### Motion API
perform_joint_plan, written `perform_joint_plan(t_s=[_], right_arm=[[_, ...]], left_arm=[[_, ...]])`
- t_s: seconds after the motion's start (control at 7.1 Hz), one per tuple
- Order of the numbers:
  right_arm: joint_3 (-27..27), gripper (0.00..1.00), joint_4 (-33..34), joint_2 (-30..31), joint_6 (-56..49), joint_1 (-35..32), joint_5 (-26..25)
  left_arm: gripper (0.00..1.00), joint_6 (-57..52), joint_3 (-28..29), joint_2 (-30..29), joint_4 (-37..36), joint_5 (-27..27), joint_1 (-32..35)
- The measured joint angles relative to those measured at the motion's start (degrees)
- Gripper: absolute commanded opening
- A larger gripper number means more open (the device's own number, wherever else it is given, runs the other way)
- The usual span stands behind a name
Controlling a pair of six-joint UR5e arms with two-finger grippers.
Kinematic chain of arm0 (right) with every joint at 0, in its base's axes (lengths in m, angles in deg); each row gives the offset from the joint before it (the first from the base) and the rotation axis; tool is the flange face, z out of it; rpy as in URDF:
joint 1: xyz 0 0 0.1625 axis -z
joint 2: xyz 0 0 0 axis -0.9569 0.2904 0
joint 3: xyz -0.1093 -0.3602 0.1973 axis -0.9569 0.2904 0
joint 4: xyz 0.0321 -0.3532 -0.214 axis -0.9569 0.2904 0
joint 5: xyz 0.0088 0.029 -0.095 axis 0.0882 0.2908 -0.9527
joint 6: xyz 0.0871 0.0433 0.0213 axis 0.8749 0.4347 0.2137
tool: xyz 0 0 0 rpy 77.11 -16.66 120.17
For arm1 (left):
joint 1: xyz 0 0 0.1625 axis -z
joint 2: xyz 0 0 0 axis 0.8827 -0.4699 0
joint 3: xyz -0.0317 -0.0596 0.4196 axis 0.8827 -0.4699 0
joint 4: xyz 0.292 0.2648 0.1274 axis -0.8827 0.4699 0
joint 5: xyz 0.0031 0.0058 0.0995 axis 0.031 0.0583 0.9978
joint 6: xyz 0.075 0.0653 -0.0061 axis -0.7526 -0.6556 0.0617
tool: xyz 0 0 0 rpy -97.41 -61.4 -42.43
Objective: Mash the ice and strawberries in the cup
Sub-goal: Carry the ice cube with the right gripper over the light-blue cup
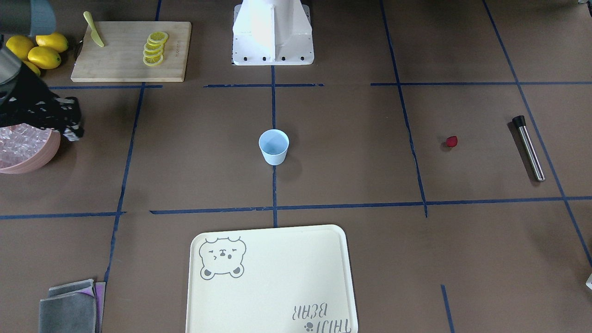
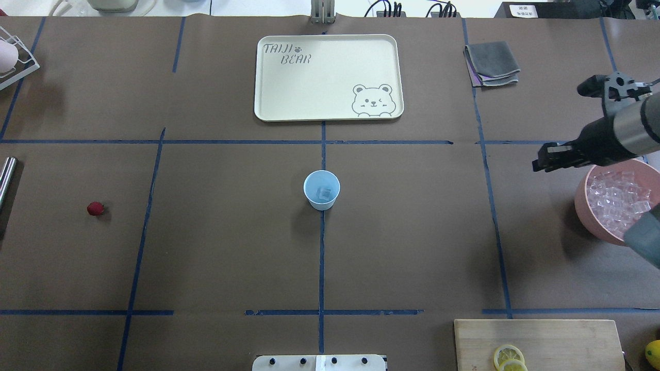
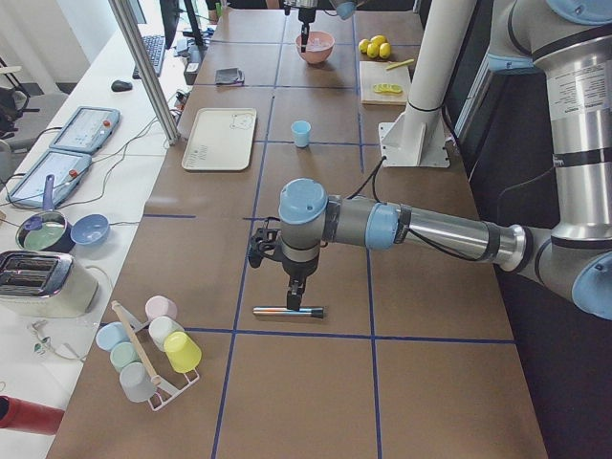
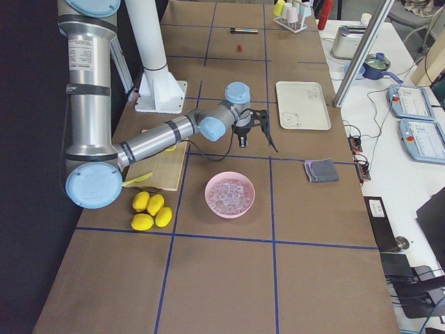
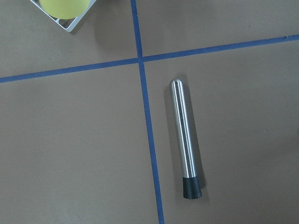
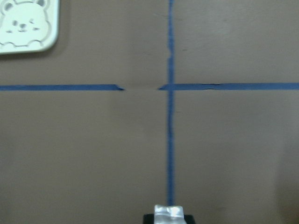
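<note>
Next, my right gripper drops the ice cube inside the pale blue cup (image 1: 273, 144) that stands on the blue tape line.
The pale blue cup (image 2: 322, 189) stands upright at the table's middle with one ice cube (image 2: 324, 194) inside. More ice (image 2: 616, 198) fills a pink bowl (image 2: 585, 208) at the right edge. My right gripper (image 2: 540, 163) hovers just beyond the bowl's far rim, shut on a small clear ice cube (image 6: 169, 211), seen at the bottom of the right wrist view. A red strawberry (image 2: 95, 208) lies alone on the left. My left gripper (image 3: 295, 298) hangs over a steel muddler (image 5: 185, 137); whether it is open or shut I cannot tell.
A cream bear tray (image 2: 289, 103) lies beyond the cup, with folded grey cloths (image 2: 491, 63) to its right. A cutting board (image 1: 125, 64) carries lemon slices (image 1: 154, 48) and a yellow knife (image 1: 94, 29), next to whole lemons (image 1: 42, 51). A rack of cups (image 3: 153, 349) stands at the left end.
</note>
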Motion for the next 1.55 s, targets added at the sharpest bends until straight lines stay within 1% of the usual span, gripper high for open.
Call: perform_joint_plan(t_s=[0.14,0.28,0.42,0.56,0.7,0.85,0.99,1.13,1.27,1.41,1.55], right_arm=[[0.06,0.00,0.25,-5.85,10.47,5.02,-1.93],[1.18,0.01,1.05,-12.13,19.52,10.13,-5.57],[4.10,0.01,2.17,-18.75,26.40,14.55,-9.85],[8.30,0.02,2.73,-24.68,31.19,17.91,-13.74],[12.79,0.03,2.76,-29.34,34.10,20.35,-17.17],[15.95,0.04,2.66,-32.10,35.39,22.24,-19.68],[17.35,0.19,2.60,-33.28,35.89,23.52,-21.36],[17.95,0.39,2.60,-33.89,36.14,24.28,-22.48],[18.17,0.91,2.59,-34.14,36.20,24.61,-22.91],[18.23,0.98,2.57,-34.22,36.18,24.72,-23.07],[18.25,0.98,2.61,-34.26,36.10,24.77,-23.15]], left_arm=[[1.00,0.00,0.01,0.01,0.01,0.00,0.00],[1.00,0.02,0.05,0.02,0.01,-0.01,-0.02],[1.00,0.06,0.07,0.02,0.00,0.00,-0.06],[1.00,0.10,0.08,0.02,0.00,-0.01,-0.07],[1.00,0.15,0.08,0.02,0.00,0.00,-0.08],[1.00,0.15,0.08,0.02,0.03,-0.01,-0.09],[1.00,0.13,0.09,0.02,0.06,0.00,-0.09],[1.00,0.15,0.09,0.02,0.08,-0.03,-0.09],[1.00,0.17,0.09,0.04,0.14,-0.04,-0.09],[1.00,0.17,0.09,0.08,0.21,-0.03,-0.09],[1.00,0.16,0.09,0.09,0.27,-0.01,-0.09]])
